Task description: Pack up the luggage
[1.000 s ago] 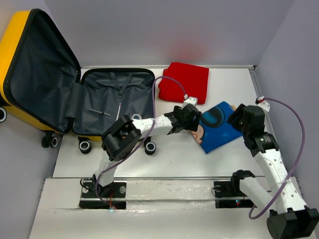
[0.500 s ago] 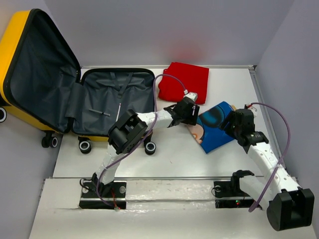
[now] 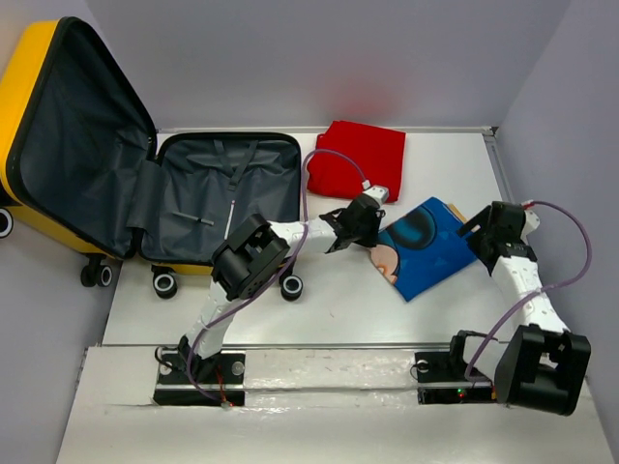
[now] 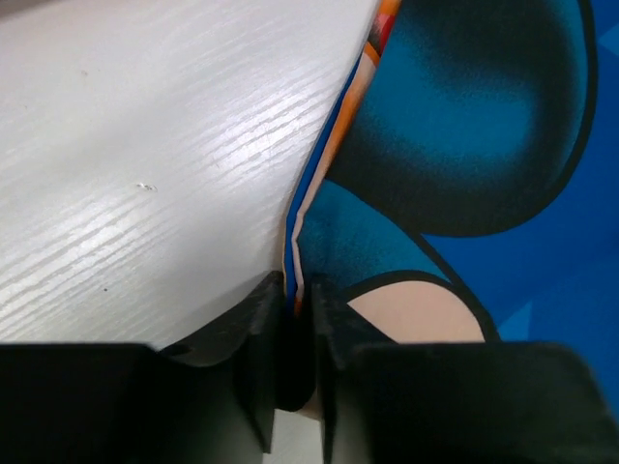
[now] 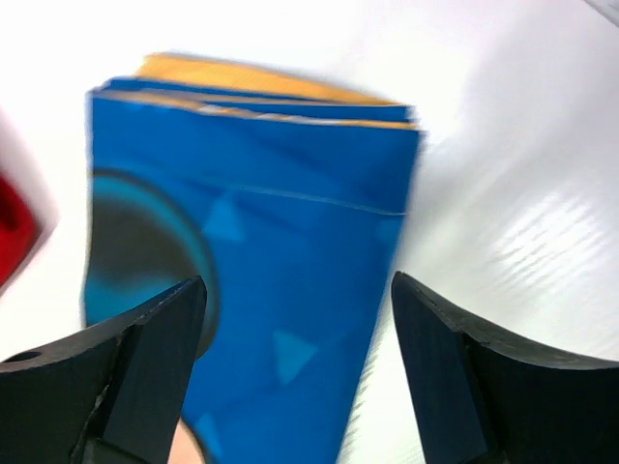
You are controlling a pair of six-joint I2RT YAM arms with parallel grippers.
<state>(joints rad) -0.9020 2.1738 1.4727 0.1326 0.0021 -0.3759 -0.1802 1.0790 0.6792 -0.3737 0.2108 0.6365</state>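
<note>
The robot's right gripper will close on the blue cloth's corner (image 3: 471, 257) (image 5: 399, 211) at the orange-edged end, on the side away from the red cloth.
The luggage (image 3: 24, 87), a yellow hard-shell suitcase, lies open at the left with its lid upright and its dark grey lining (image 3: 222, 193) exposed. A blue printed cloth (image 3: 426, 246) lies folded on the white table to its right. My left gripper (image 3: 370, 230) is at that cloth's left edge. In the left wrist view, my left gripper (image 4: 298, 295) is shut on the folded edge of the blue cloth (image 4: 484, 126). My right gripper (image 3: 481, 235) hovers at the cloth's right corner. Its open fingers (image 5: 145, 377) straddle the blue cloth (image 5: 280, 222) with nothing between them.
A folded red cloth (image 3: 358, 159) lies behind the blue one, near the back wall; its edge (image 5: 14, 227) shows in the right wrist view. The suitcase's black wheels (image 3: 290, 286) stand beside the left arm. Grey walls close the table at back and right.
My left gripper has shut on the blue cloth's left edge. My right gripper has opened wider and moved right, to the cloth's right corner.
</note>
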